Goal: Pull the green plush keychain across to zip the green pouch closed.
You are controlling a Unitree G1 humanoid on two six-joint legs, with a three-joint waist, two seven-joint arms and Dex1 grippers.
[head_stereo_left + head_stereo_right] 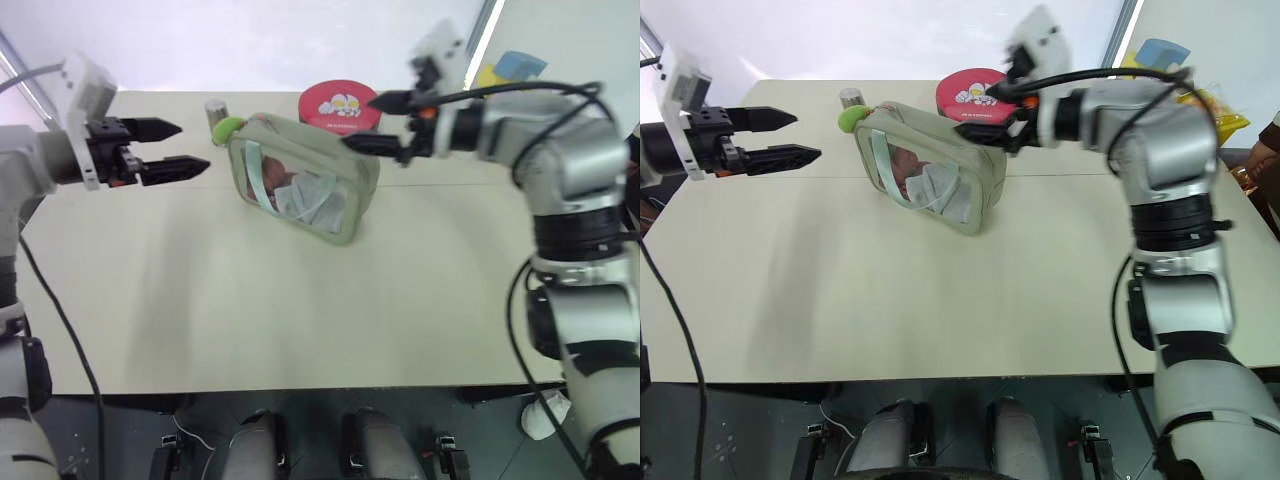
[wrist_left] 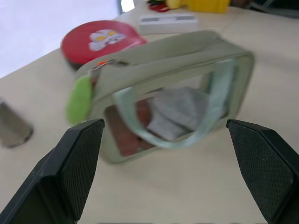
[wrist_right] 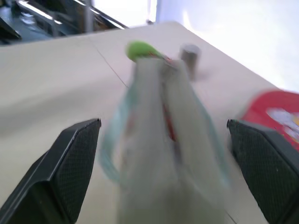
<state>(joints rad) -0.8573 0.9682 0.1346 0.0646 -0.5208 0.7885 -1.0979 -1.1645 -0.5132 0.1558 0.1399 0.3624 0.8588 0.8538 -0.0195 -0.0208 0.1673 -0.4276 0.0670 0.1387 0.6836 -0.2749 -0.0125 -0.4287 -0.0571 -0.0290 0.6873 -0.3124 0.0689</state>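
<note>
Next, I straighten the green pouch with my right gripper, as it sits crooked to the tan table's front edge, and pinch its front top edge (image 1: 337,177) before zipping.
The green pouch (image 1: 300,178) stands on the tan table (image 1: 200,300), clear window side facing me, mint straps hanging over the window. The green plush keychain (image 1: 227,128) sits at the pouch's top left corner, at the end of the zipper. My left gripper (image 1: 192,147) hovers open just left of the keychain, pointing at it, nothing between its fingers (image 2: 70,172). My right gripper (image 1: 360,122) is open above the pouch's right end, not touching it. In the right wrist view the keychain (image 3: 140,50) shows at the pouch's (image 3: 159,140) far end.
A round red case (image 1: 340,103) lies just behind the pouch. A small metal cylinder (image 1: 215,108) stands behind the keychain. Yellow and blue items (image 1: 510,68) sit at the far right. The table's front edge (image 1: 300,388) runs below.
</note>
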